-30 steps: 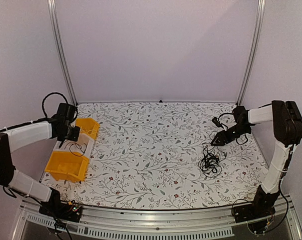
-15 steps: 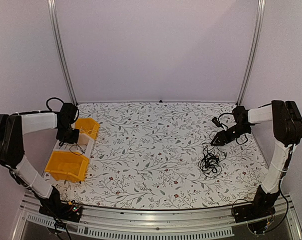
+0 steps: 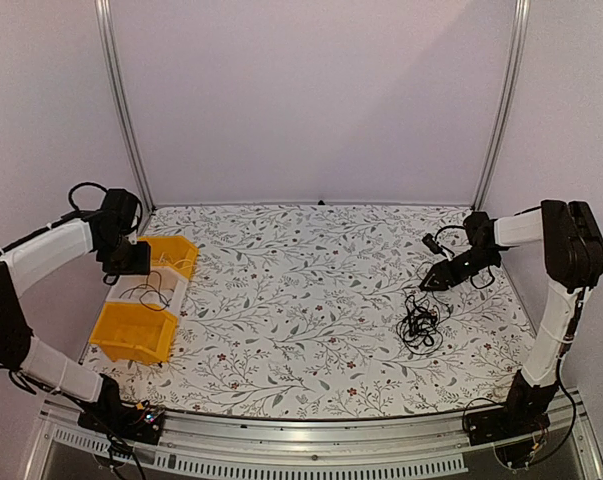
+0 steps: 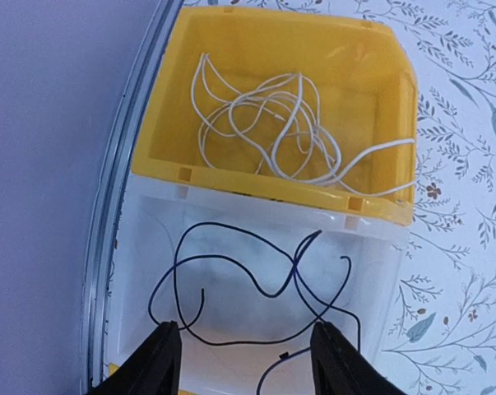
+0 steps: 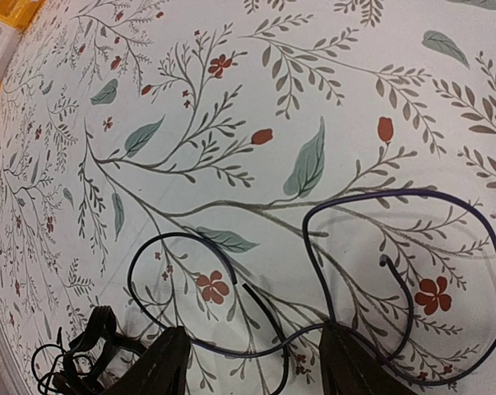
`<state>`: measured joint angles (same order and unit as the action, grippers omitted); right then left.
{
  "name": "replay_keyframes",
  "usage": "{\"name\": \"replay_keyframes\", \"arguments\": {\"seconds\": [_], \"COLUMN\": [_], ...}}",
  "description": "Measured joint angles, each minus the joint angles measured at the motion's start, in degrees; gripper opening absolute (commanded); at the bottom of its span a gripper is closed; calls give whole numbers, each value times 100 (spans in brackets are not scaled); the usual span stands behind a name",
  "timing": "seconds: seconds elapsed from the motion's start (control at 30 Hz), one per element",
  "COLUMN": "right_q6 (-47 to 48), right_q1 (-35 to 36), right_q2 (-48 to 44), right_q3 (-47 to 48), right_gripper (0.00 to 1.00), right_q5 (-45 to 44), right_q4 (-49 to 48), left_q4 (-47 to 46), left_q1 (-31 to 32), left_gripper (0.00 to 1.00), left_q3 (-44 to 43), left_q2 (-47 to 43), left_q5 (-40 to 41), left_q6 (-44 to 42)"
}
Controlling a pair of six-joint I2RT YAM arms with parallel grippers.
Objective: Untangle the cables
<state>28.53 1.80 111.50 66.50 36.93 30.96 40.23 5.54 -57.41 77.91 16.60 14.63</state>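
Observation:
The dark cable reaches the clear bin's front rim; next my left gripper pinches its loops (image 4: 152,308) and gathers them inside before going to the tangle.
A loose tangle of thin black cables (image 3: 419,326) lies on the flowered table at the right. My right gripper (image 3: 437,281) hovers just behind it, open. In the right wrist view one dark strand (image 5: 256,346) runs across the cloth between the spread fingers of the right gripper (image 5: 260,366), and the bundle (image 5: 75,362) sits at the lower left. My left gripper (image 3: 129,267) is open above a clear bin (image 4: 379,271), where a single dark cable (image 4: 231,284) lies in loops. The fingers of the left gripper (image 4: 248,362) stand apart and hold nothing.
Behind the clear bin, a yellow bin (image 4: 173,107) holds a white cable (image 4: 268,123). A second yellow bin (image 3: 131,333) stands in front, near the table's left edge. Metal rails (image 3: 121,110) frame the back corners.
My left gripper has opened, and the dark cable now lies loose in the clear bin. The left arm has drawn back towards the left wall. The right arm has not moved.

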Motion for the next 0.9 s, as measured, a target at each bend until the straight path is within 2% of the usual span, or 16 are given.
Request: {"name": "replay_keyframes", "arguments": {"seconds": [0.13,0.3,0.5,0.57,0.67,0.77,0.9], "right_q6": [0,2,20,26,50,72,85], "right_q1": [0,0,0,0,0,0,0], "right_q2": [17,37,39,44,50,59,76], "right_q3": [26,52,52,59,63,63,74], "right_gripper": [58,59,59,59,59,59,59], "right_q5": [11,42,46,48,52,74,118], "right_q4": [26,50,55,61,74,74,76], "left_q4": [203,546,649,669,706,789,994], "left_q1": [26,33,35,35,35,35,35], "left_gripper": [44,39,20,17,18,32,39], "left_q3": [22,9,9,9,2,-61,-264], "left_q2": [142,721,837,844,859,872,872], "left_q5": [-391,-601,-765,-802,-824,-831,-846], "left_q6": [136,323,385,372,352,321,321]}}
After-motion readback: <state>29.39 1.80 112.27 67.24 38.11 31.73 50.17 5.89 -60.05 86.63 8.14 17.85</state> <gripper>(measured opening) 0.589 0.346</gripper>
